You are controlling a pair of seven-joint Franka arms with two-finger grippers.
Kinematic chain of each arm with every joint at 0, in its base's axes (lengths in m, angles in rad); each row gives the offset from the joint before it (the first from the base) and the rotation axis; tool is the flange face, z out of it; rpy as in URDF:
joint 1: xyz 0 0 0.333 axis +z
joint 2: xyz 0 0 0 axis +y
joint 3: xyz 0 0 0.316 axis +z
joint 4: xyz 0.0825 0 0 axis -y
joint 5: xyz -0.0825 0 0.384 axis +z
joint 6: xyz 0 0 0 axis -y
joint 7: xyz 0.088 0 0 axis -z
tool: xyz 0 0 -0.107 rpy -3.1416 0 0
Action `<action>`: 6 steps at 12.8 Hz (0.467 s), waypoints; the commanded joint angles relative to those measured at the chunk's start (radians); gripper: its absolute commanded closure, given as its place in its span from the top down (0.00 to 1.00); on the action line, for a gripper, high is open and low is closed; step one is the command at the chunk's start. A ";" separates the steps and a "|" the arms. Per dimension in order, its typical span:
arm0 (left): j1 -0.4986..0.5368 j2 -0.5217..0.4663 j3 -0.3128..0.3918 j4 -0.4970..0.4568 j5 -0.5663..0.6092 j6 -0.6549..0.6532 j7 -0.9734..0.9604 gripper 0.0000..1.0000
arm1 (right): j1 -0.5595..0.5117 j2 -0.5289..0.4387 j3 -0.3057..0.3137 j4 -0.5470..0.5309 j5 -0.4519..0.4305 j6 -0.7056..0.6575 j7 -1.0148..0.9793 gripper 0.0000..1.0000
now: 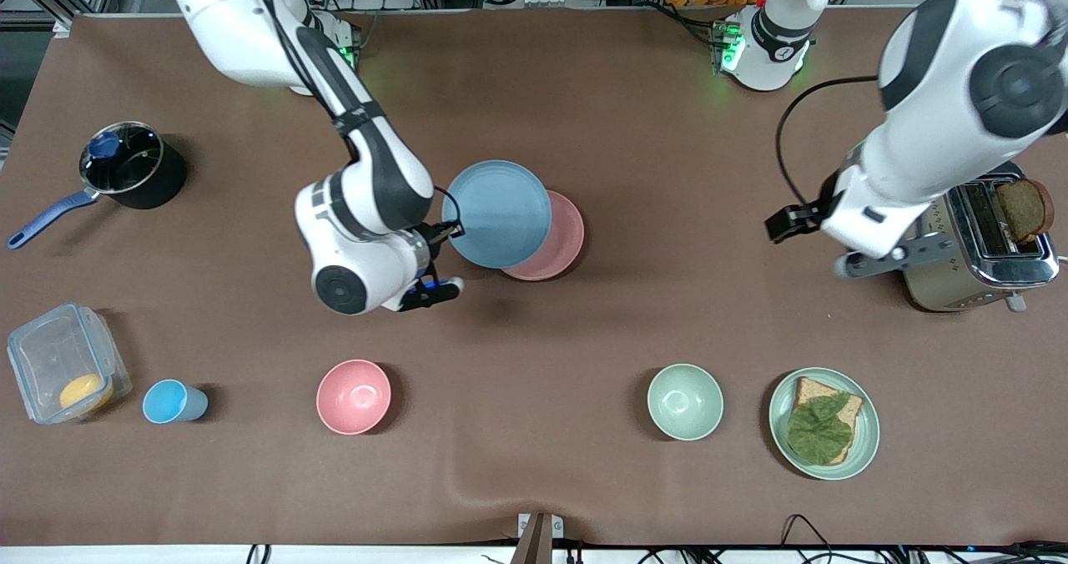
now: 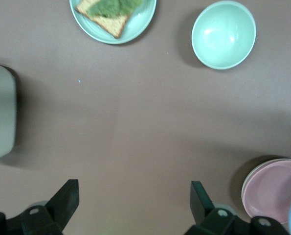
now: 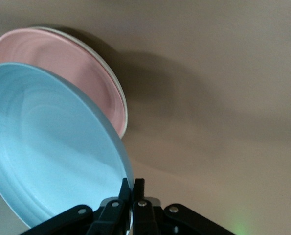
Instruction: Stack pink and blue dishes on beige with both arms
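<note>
Next, my right gripper puts the light blue plate down and releases it squarely on top of the pale pink plate (image 1: pixel 535 233) (image 3: pixel 59 87).
My right gripper (image 1: pixel 450 232) (image 3: pixel 131 184) is shut on the rim of the light blue plate (image 1: pixel 496 213) (image 3: pixel 52 147). It holds the plate tilted in the air, partly over the pale pink plate (image 1: pixel 557 239) (image 3: pixel 72 63). The pink plate lies flat on the beige plate (image 3: pixel 124 105), of which only a thin cream rim shows beneath it. In the left wrist view the pink plate (image 2: pixel 275 188) sits at the picture's edge. My left gripper (image 1: pixel 783 223) (image 2: pixel 134 191) hangs open over bare table beside the toaster, with nothing between its fingers.
A toaster (image 1: pixel 980 251) holding toast stands at the left arm's end. Near the front camera are a green plate with a sandwich (image 1: pixel 868 430), a green bowl (image 1: pixel 685 401), a pink bowl (image 1: pixel 354 395), a blue cup (image 1: pixel 171 401) and a clear container (image 1: pixel 50 355). A dark pot (image 1: pixel 133 168) stands at the right arm's end.
</note>
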 commanded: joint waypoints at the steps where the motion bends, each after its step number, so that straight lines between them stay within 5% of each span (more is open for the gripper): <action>1: 0.005 -0.072 -0.006 -0.006 0.034 -0.020 0.018 1.00 | 0.037 0.039 -0.012 0.007 0.040 0.077 0.003 0.00; 6: 0.062 -0.139 -0.011 -0.008 0.028 -0.035 0.102 1.00 | 0.071 0.072 -0.012 0.007 0.064 0.144 -0.002 0.00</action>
